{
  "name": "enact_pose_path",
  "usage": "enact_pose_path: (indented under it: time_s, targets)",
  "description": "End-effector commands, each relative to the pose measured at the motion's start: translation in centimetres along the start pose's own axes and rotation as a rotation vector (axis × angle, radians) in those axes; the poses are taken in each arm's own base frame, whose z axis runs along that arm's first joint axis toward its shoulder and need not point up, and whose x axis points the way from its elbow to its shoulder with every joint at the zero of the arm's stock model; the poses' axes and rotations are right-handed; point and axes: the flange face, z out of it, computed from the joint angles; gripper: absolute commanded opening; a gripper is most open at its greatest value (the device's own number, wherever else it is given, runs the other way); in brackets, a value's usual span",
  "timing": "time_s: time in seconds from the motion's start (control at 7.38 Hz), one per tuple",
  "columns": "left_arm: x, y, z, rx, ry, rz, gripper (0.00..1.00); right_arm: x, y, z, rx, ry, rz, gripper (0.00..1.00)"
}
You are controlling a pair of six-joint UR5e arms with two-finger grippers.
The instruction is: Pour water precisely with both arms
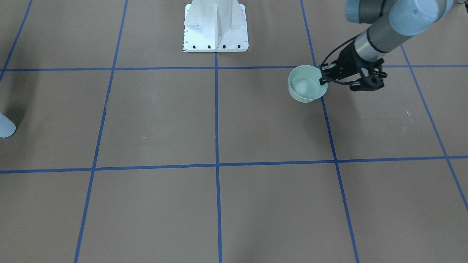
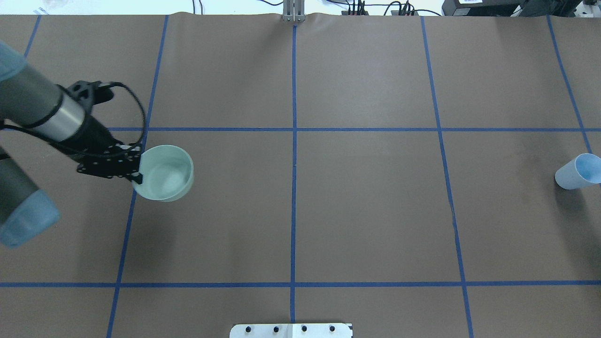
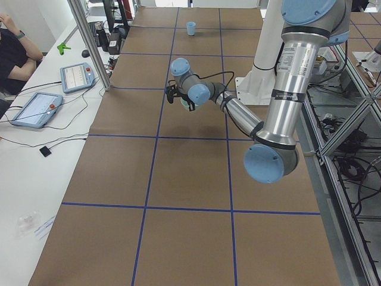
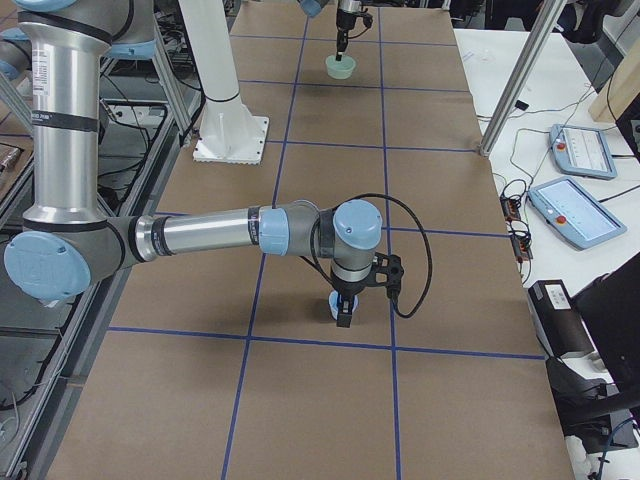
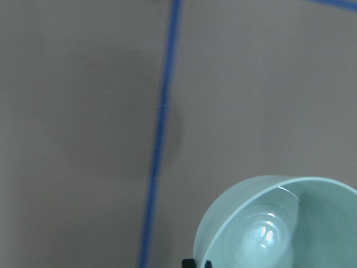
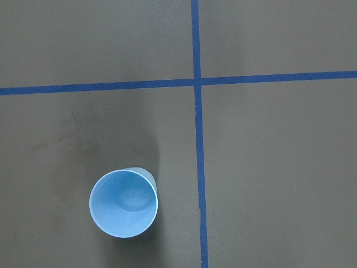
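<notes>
The robot's left gripper should put the cup down on the blue tape line from the white pedestal [image 1: 216,135], close to the middle crossing.
A pale green cup [image 1: 306,87] [image 2: 167,172] is held in the air over the table's left side. My left gripper [image 1: 324,78] [image 2: 137,170] is shut on the pale green cup's near rim, one finger inside and one outside. Its tip [image 5: 196,263] shows at the rim in the left wrist view, where the pale green cup has a glossy bottom. The pale green cup is off the table. A light blue cup [image 2: 578,171] [image 6: 124,203] stands upright at the far right. My right gripper [image 4: 342,305] hangs over the light blue cup; I cannot tell if it is open or shut.
The white pedestal [image 1: 215,27] [image 2: 291,330] stands at the robot's side of the table. Blue tape lines [image 2: 294,188] divide the brown tabletop into squares. A side bench with tablets [image 4: 570,200] [image 3: 36,107] and a seated person [image 3: 12,56] runs along the far edge.
</notes>
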Motion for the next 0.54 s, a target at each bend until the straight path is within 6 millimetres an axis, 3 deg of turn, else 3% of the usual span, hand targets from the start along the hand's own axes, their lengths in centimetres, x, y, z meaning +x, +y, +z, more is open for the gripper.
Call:
enact_pose_path:
  time_s: [0.0, 0.14, 0.27, 0.41]
  targets:
    - [15.1, 0.2, 4.4, -0.002, -0.034, -0.119, 0.00, 0.2, 0.0, 0.2, -0.003, 0.002, 0.003, 1.00]
    - [20.8, -0.8, 6.1, 0.026, -0.046, -0.148, 0.00, 0.2, 0.0, 0.2, -0.004, 0.000, 0.004, 1.00]
    - [23.3, -1.5, 9.6, 0.056, -0.047, -0.139, 0.00, 0.2, 0.0, 0.2, -0.005, 0.000, 0.004, 1.00]
    - [23.1, -2.9, 11.4, 0.069, -0.010, -0.135, 0.00, 0.4, 0.0, 0.4, -0.008, 0.002, 0.008, 1.00]
